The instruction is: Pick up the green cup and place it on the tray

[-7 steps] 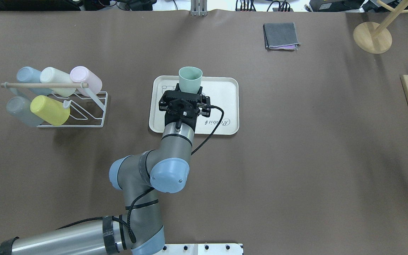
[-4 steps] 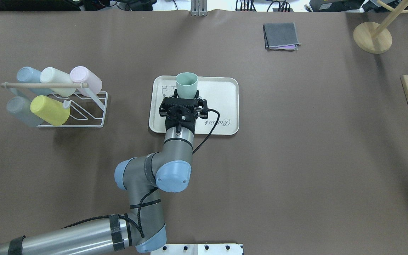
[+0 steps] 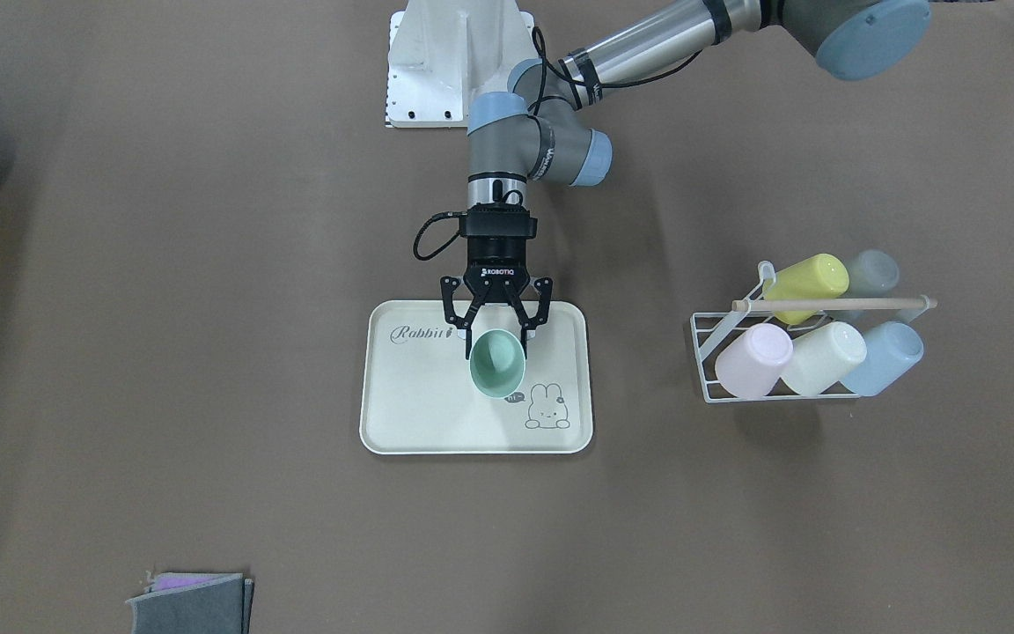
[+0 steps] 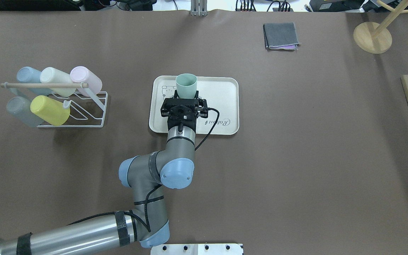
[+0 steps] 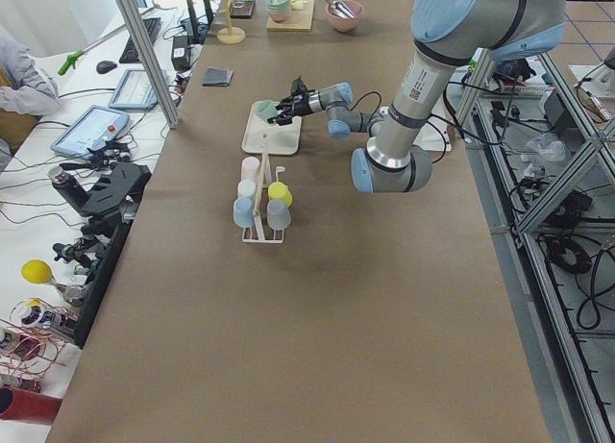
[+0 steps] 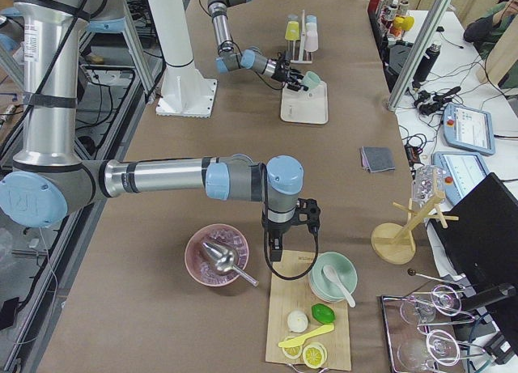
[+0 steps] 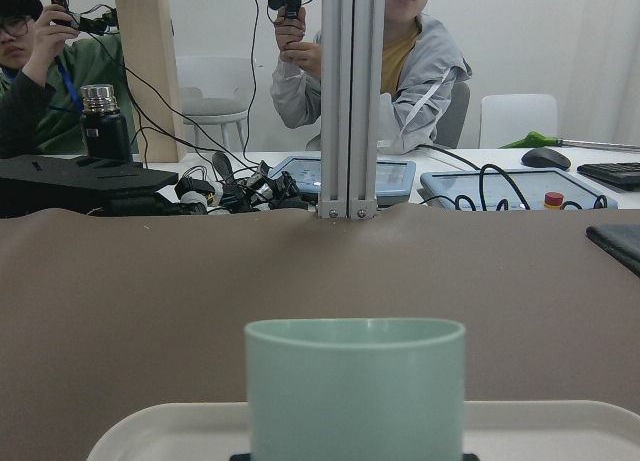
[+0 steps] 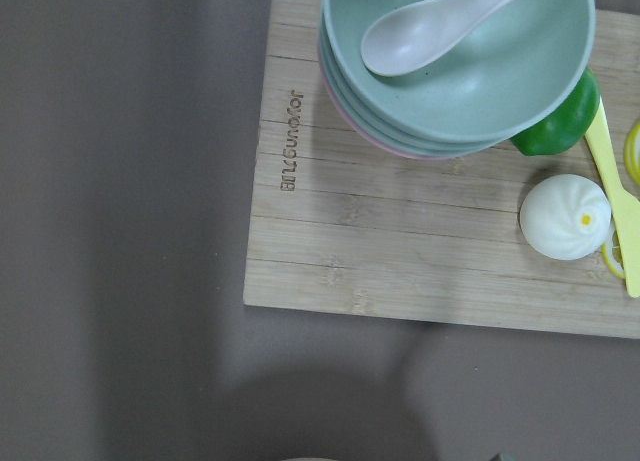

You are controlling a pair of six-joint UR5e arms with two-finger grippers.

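Observation:
The robot's left gripper needs to release the green cup, now held tilted over the tray, in the middle of the cream tray (image 3: 483, 374), next to the rabbit drawing.
The green cup (image 3: 496, 361) is held tilted, mouth leaning to the far side, over the far left part of the cream tray (image 3: 419, 414). My left gripper (image 3: 496, 339) reaches in level from the robot's side, its fingers closed on the cup's lower sides. In the overhead view the cup (image 4: 186, 84) sits just beyond the left gripper (image 4: 185, 97), over the tray (image 4: 221, 88). The left wrist view shows the cup (image 7: 355, 391) close and centred, with the tray rim (image 7: 150, 426) below. My right gripper (image 6: 273, 250) hangs over the wooden board; I cannot tell whether it is open or shut.
A white wire rack (image 4: 83, 113) with several pastel cups lies left of the tray. A folded grey cloth (image 4: 281, 35) and a wooden stand (image 4: 372, 37) are at the far side. The wooden board (image 8: 420, 251) holds stacked bowls (image 8: 460, 71) and food.
My left gripper has carried the green cup a little to the left and down over the tray. The right gripper has left the overhead view's right edge.

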